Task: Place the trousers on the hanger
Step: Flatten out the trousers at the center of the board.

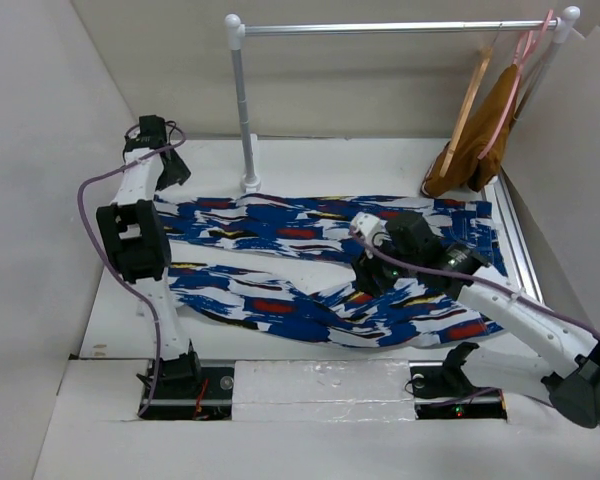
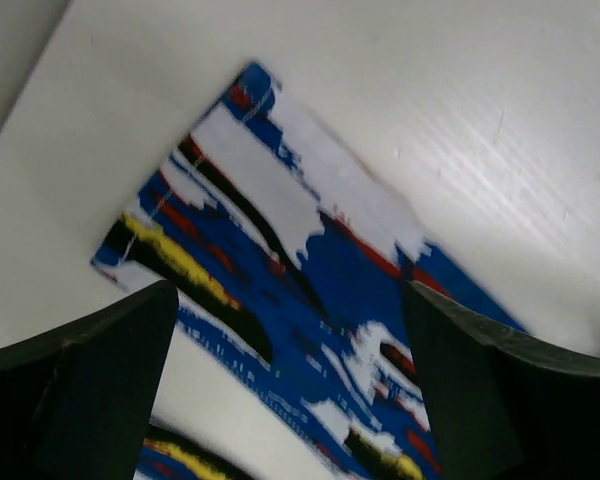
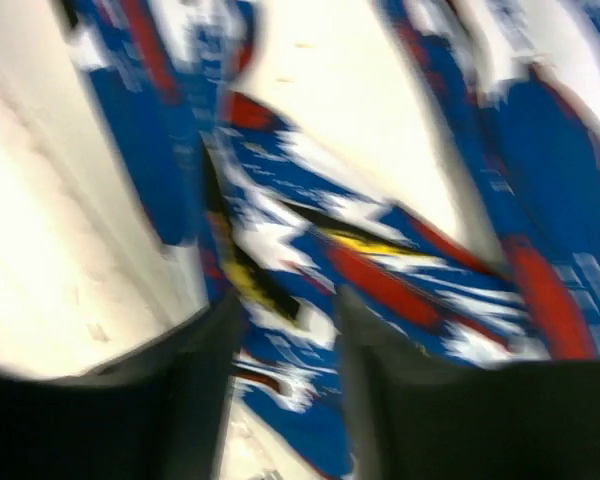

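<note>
The robot's left gripper will next go to the end of the trousers' near leg (image 1: 172, 266) (image 2: 160, 435), close to the corner facing the far leg, and close there.
The trousers (image 1: 310, 260), bright blue with white, red, yellow and black streaks, lie spread flat across the table from left to right. The tan wooden hanger (image 1: 469, 100) hangs from the rail at the back right, bare. My left gripper (image 1: 172, 172) hovers over the left leg end (image 2: 280, 250) with its jaws wide open (image 2: 290, 400) and empty. My right gripper (image 1: 365, 275) is low over the middle of the trousers. In the blurred right wrist view (image 3: 285, 400) its fingers (image 3: 190, 400) stand a narrow gap apart, with patterned fabric (image 3: 380, 270) showing between and beyond them.
A white clothes rail (image 1: 400, 28) on a post (image 1: 245, 110) stands at the back. A pink hanger (image 1: 520, 70) with a mustard-brown garment (image 1: 480, 150) hangs beside the wooden one. Walls close in on the left and right, and a metal strip (image 1: 515, 240) runs along the right edge.
</note>
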